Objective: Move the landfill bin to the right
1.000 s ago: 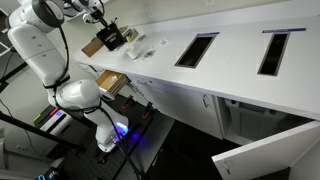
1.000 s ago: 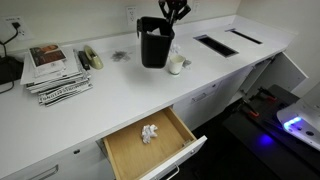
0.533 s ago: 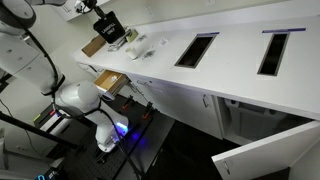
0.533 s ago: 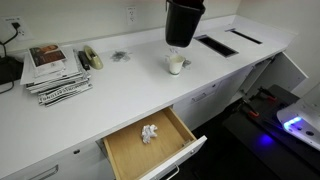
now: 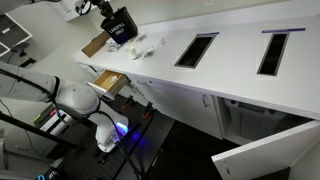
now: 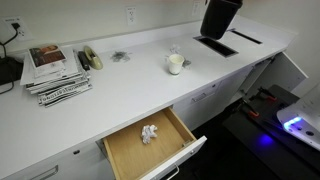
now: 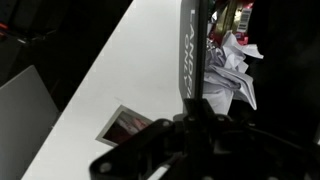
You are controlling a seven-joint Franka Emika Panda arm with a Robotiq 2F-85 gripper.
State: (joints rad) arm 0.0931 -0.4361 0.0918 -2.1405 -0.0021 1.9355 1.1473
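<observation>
My gripper is holding the landfill bin up in the air above the counter. It will let go of it on the white counter (image 5: 218,61) between the dark slots.
The landfill bin (image 6: 220,17) is a black bin held up in the air above the white counter (image 6: 130,90), left of the near slot (image 6: 214,45). It also shows in an exterior view (image 5: 120,23), held high at the counter's end. My gripper (image 5: 106,8) is shut on the bin's rim. In the wrist view the gripper (image 7: 192,118) clamps the bin's thin black wall (image 7: 194,50), with crumpled white paper (image 7: 230,70) inside the bin. The fingertips are hidden in dark shadow.
A white cup (image 6: 176,63) stands on the counter. A stack of magazines (image 6: 55,70) lies at one end. An open drawer (image 6: 122,152) holds a paper ball (image 6: 150,133). A second slot (image 6: 245,36) is cut in the counter. A cabinet door (image 5: 265,155) hangs open.
The bin has been carried up and rightward, toward the counter slots. The arm has risen with it.
</observation>
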